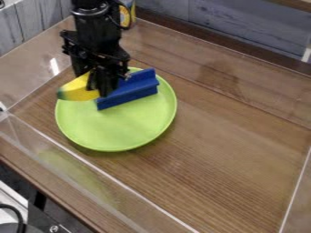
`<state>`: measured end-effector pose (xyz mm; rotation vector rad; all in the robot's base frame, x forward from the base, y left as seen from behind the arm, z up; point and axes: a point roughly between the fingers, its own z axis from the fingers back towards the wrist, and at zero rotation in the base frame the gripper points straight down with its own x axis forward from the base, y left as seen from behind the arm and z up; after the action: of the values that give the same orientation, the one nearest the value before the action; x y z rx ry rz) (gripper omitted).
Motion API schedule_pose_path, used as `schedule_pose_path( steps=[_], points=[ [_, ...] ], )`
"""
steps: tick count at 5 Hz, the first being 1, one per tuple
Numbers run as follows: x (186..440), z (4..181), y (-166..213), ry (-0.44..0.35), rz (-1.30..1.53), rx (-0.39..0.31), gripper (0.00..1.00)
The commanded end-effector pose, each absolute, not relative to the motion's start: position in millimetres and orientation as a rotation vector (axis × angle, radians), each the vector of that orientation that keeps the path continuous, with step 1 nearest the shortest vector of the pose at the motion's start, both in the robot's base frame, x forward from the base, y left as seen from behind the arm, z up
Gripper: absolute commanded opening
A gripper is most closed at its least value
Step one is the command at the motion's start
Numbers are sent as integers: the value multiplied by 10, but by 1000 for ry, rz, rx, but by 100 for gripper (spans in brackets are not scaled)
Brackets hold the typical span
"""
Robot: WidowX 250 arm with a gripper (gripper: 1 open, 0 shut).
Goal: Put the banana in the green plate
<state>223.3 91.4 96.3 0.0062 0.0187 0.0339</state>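
Observation:
My gripper needs to let go of the banana on the front part of the green plate (91, 134), closer to me than the blue block.
The green plate (122, 125) lies on the left half of the wooden table. My black gripper (100, 85) points straight down over the plate's back-left part. Its fingers are shut on the banana (78, 89), a stubby yellow piece that sticks out to the left of the fingers, just over the plate's left rim. I cannot tell whether the banana touches the plate. The fingers hide the banana's right end.
A blue rectangular block (131, 90) lies on the plate right beside the gripper, slanting up to the right. Clear plastic walls (49, 155) enclose the brown table (231, 136) at the front and left. A grey plank wall stands at the back.

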Motion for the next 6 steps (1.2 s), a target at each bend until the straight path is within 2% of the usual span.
schedule_pose_path(
  steps=[1,5,6],
  points=[
    [2235,971,854,11,9,14,0],
    [2106,796,699,35,9,4,0],
    [2168,729,690,43,1,5,100]
  ],
)
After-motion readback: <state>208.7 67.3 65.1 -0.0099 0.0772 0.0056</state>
